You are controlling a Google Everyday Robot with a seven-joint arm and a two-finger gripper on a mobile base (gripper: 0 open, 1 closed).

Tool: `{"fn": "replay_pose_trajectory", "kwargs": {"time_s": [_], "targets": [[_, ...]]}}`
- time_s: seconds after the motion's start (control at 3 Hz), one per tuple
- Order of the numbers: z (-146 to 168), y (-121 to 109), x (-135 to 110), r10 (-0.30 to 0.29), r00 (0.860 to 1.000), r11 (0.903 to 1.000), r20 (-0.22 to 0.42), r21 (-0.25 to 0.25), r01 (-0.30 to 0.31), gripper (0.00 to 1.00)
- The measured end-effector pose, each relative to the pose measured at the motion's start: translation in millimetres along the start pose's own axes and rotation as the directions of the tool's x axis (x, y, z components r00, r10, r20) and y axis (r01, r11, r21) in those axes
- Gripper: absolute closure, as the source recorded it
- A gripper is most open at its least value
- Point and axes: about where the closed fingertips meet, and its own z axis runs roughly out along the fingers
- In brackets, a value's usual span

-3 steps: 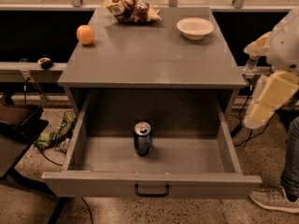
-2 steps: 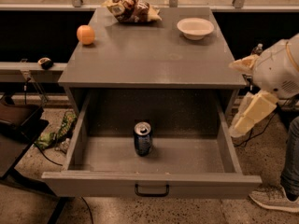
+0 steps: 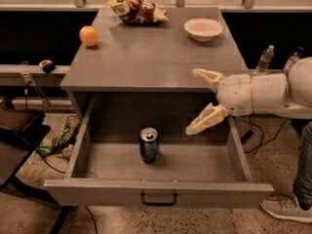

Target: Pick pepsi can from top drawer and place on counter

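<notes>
The robot's gripper should close on the upper half (image 3: 149,142) of the pepsi can that stands in the open top drawer.
The pepsi can (image 3: 149,145) stands upright in the middle of the open top drawer (image 3: 158,193), which is pulled out toward me. The grey counter (image 3: 156,52) lies above it. My gripper (image 3: 197,101) comes in from the right, level with the counter's front edge and above the drawer's right part. Its fingers are spread wide apart and hold nothing. It is to the right of the can and higher, not touching it.
On the counter are an orange ball (image 3: 88,35) at the left, a snack bag (image 3: 137,9) at the back and a white bowl (image 3: 203,29) at the back right. Bottles (image 3: 264,59) stand beyond the right side. A person's shoe (image 3: 285,208) is on the floor at right.
My gripper and arm have swung left from beside the cabinet to over the drawer's right part, nearer the can. The can has not moved.
</notes>
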Motion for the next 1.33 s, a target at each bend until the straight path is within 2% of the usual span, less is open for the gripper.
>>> {"fn": "replay_pose_trajectory", "kwargs": {"time_s": [0.33,0.67,1.0,1.33], "targets": [[19.6,5.0,-2.8,0.012,0.992,0.9999,0.122,-0.007,-0.011,0.00],[21.9,5.6,-4.4,0.010,0.991,0.9999,0.131,-0.011,-0.009,0.00],[35.4,8.7,10.1,0.027,0.997,0.9996,0.066,0.005,-0.027,0.00],[71.5,20.7,51.5,0.073,0.997,0.9973,-0.009,0.004,-0.073,0.00]]}}
